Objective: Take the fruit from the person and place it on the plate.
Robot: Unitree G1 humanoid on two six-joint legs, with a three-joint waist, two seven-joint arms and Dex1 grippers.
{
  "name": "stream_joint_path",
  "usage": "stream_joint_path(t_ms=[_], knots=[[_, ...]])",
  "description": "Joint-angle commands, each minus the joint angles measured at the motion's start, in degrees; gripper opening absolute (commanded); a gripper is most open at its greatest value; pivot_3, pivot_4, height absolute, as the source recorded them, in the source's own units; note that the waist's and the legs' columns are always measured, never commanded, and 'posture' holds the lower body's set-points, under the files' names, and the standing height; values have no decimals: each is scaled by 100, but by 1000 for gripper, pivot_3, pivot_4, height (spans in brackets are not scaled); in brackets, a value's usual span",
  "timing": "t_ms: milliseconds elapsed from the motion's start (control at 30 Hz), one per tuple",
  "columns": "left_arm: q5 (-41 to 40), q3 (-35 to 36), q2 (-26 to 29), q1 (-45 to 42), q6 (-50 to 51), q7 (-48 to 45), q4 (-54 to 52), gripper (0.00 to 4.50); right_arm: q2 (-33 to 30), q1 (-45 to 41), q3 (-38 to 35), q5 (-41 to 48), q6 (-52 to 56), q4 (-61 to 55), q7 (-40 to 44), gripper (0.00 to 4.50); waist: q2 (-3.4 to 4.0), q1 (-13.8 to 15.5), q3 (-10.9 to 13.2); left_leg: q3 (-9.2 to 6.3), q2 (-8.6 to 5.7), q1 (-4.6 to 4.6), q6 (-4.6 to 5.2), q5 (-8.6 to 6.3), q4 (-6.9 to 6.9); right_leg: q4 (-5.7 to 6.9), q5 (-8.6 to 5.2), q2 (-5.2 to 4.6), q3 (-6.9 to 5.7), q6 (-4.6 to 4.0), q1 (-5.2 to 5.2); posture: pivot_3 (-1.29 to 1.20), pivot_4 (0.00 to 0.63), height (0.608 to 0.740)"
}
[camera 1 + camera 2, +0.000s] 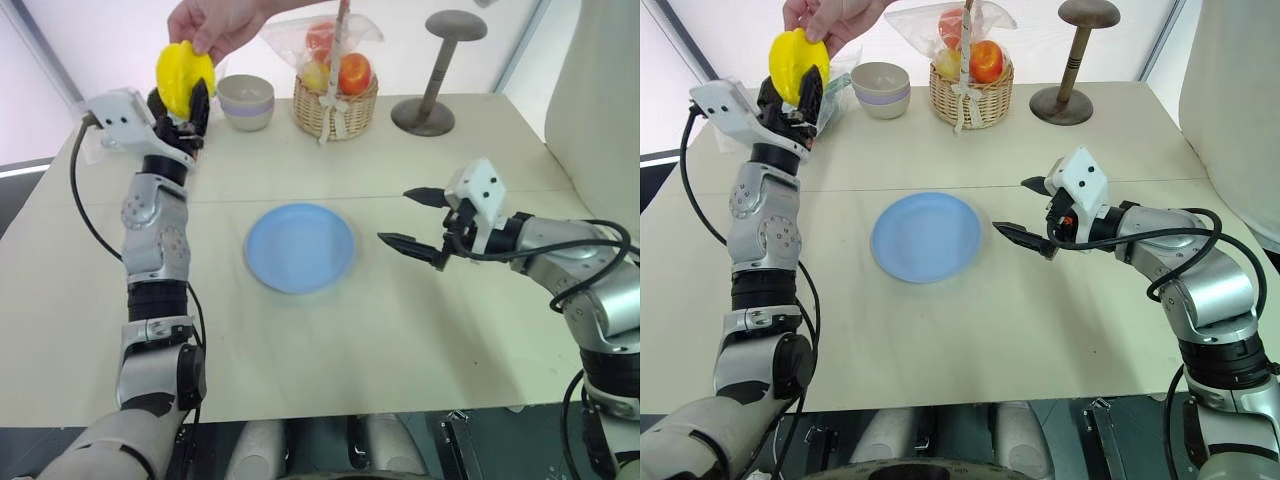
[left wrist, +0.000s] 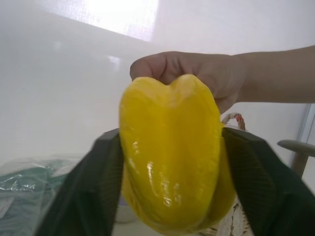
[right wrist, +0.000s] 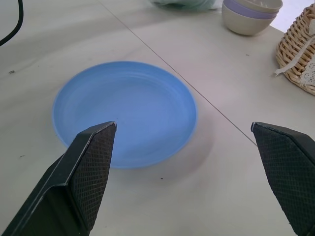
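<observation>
Next, the left gripper releases the yellow fruit on the light blue plate's side [image 1: 283,257] away from the robot's right gripper.
A person's hand [image 1: 215,25] holds the bright yellow ridged fruit [image 1: 183,72] from above, over the table's far left corner. My left gripper [image 1: 182,100] is raised to it, and its two black fingers [image 2: 93,187] press against both sides of the fruit [image 2: 172,152]. The person's fingers [image 2: 197,73] still grip the fruit's top. The light blue plate [image 1: 300,247] lies bare at the middle of the table. My right gripper [image 1: 395,215] hovers open just right of the plate [image 3: 123,113], with nothing between its fingers.
A small stack of grey and lilac bowls [image 1: 246,100] stands at the back near the fruit. A wicker basket [image 1: 335,100] with bagged round fruits sits beside it. A wooden stand [image 1: 435,70] is at the back right. Crumpled plastic [image 1: 840,80] lies behind my left gripper.
</observation>
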Motion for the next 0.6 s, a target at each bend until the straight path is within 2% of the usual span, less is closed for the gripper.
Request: stream_joint_path(t_ms=[33,333,600], knots=[[-24,76,66,-145,-117,-46,-47,1448,-71,-25,-183,-18,-53,-211,-38,4500,-1,-2,0,0,0,0,0,0,0,0,0,0,0,0,0,0,150,740],[-51,25,55,-46,-30,-48,-286,1447,-82,-28,-186,-13,-37,-209,-35,4500,-1,0,0,0,0,0,0,0,0,0,0,0,0,0,0,0,150,740],[-292,-58,257,462,646,-302,-1277,1447,-82,-13,-190,2,-18,-230,-39,4500,-1,-9,1,0,1,0,0,0,0,0,0,0,5,0,0,0,150,740]])
